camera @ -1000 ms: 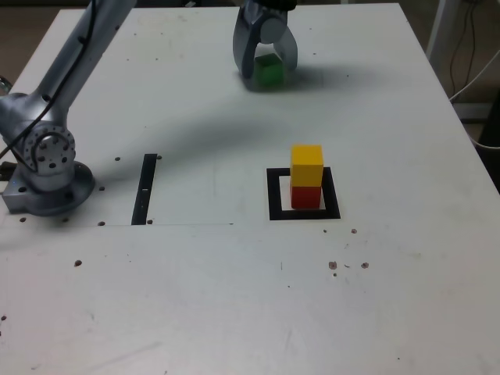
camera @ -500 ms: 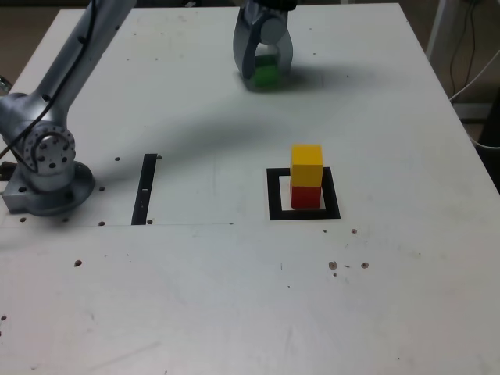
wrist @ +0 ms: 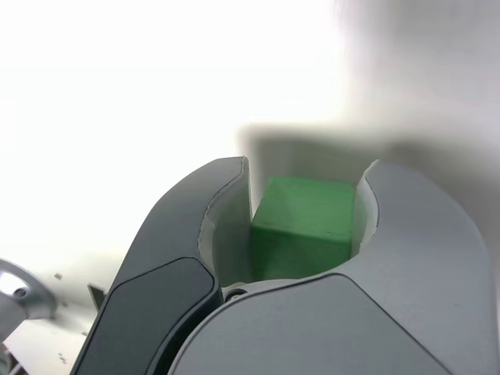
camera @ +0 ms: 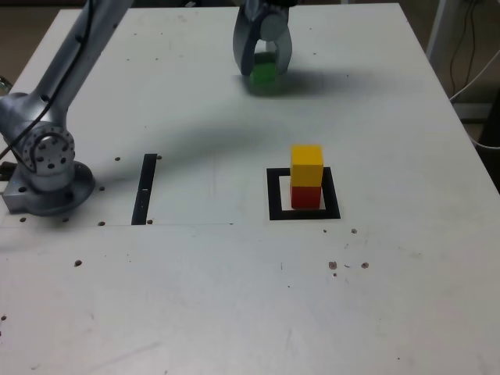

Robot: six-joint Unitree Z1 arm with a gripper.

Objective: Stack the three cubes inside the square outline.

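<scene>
My gripper is going to the top of the stack. It will let go of the green cube on top of the yellow cube (camera: 306, 151), as the highest one. The green cube is still at the table's far side.
At the far side of the table my gripper (camera: 264, 69) is shut on the green cube (camera: 264, 72). The wrist view shows the same green cube (wrist: 305, 226) pressed between both grey fingers (wrist: 187, 258) of the gripper (wrist: 306, 209). Nearer the front, the yellow cube (camera: 306, 164) sits on top of the red cube (camera: 306, 196), and that pair stands inside the black square outline (camera: 273, 199). The outline lies well apart from the gripper, towards the exterior view's right.
The arm's grey base (camera: 45, 168) stands at the exterior view's left edge. A narrow black strip (camera: 145, 189) lies on the white table (camera: 234, 297) between the base and the outline. Cables (camera: 469, 47) hang beyond the table's right edge.
The jaws have closed in on the green cube. The cube and gripper have stayed at about the same spot; the yellow-on-red stack has not moved.
</scene>
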